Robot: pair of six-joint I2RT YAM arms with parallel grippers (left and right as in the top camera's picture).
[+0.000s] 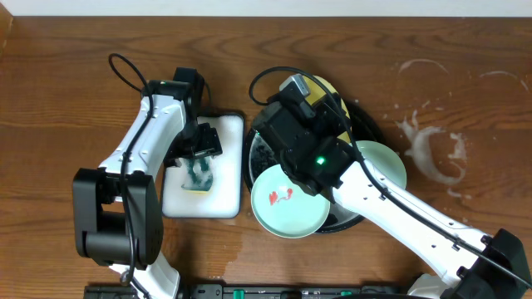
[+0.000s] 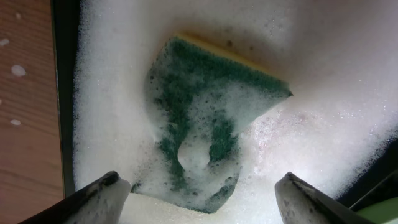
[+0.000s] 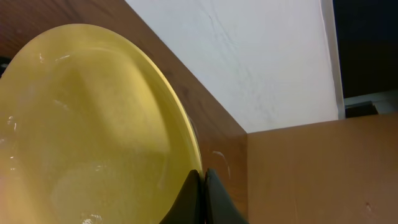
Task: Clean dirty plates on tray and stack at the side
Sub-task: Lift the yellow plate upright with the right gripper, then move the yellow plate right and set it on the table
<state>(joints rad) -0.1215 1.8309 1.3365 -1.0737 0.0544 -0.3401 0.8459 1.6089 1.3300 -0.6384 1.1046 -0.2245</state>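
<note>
The robot's right gripper needs to release the yellow plate on the white foam smears on the wood (image 1: pixel 456 146) beside the black tray.
My right gripper (image 3: pixel 203 174) is shut on the rim of the yellow plate (image 3: pixel 93 130) and holds it tilted up over the back of the black tray (image 1: pixel 371 126). In the overhead view the yellow plate (image 1: pixel 326 86) is mostly hidden by the right wrist. A mint-green plate with red smears (image 1: pixel 287 203) lies at the tray's front left. A second mint-green plate (image 1: pixel 387 163) lies at its right. My left gripper (image 2: pixel 199 179) is open just above a green-and-yellow sponge (image 2: pixel 199 106) lying in foam. The side (image 1: pixel 436 154) shows whitish soap rings on the wood.
The black rectangular tray (image 1: pixel 224 195), filled with foam, stands left of the round black tray and holds the sponge (image 1: pixel 198 173). Its dark edge and bare wooden table (image 2: pixel 28 124) show at the left in the left wrist view. A wall rises behind the table (image 3: pixel 249 56).
</note>
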